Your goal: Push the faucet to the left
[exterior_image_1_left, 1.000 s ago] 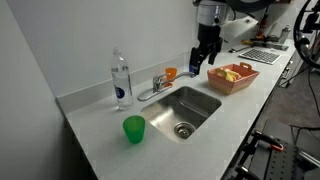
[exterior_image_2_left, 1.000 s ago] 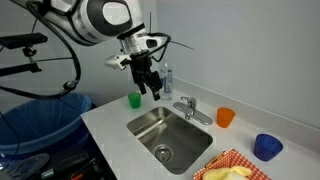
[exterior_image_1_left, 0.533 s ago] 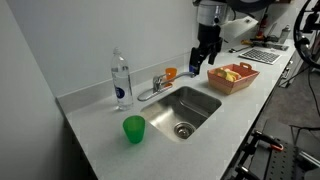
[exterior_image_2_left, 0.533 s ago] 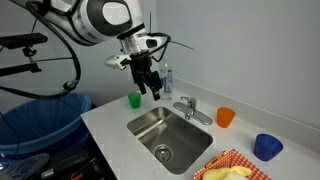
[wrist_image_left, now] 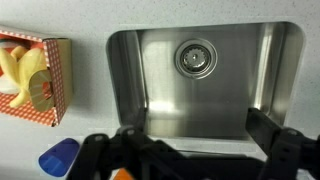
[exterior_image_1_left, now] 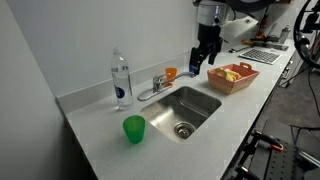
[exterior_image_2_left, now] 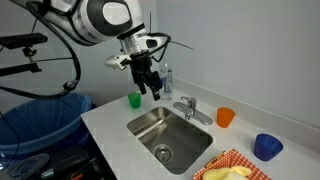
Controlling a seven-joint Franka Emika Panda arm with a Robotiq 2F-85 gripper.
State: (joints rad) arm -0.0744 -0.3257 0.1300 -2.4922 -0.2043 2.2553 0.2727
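Next, the gripper closes beside the faucet's spout (exterior_image_1_left: 187, 75), on the side toward the red basket, so that its closed fingers can push the faucet.
The small chrome faucet (exterior_image_1_left: 155, 84) stands at the sink's back rim, its slim spout low along the rim; it also shows in an exterior view (exterior_image_2_left: 187, 107). My gripper (exterior_image_1_left: 201, 62) hangs in the air above the middle of the sink, apart from the faucet; in an exterior view (exterior_image_2_left: 150, 86) it hovers over the basin. In the wrist view my gripper (wrist_image_left: 185, 148) is open and empty, its fingers (wrist_image_left: 268, 133) wide apart, looking straight down into the steel sink (wrist_image_left: 160, 100). The faucet is hidden in the wrist view.
A clear water bottle (exterior_image_1_left: 121, 79) and an orange cup (exterior_image_1_left: 171, 73) stand near the faucet. A green cup (exterior_image_1_left: 134, 128) sits at the counter's front. A red basket (exterior_image_1_left: 232, 77) with food and a blue cup (exterior_image_2_left: 266, 146) lie beyond the sink.
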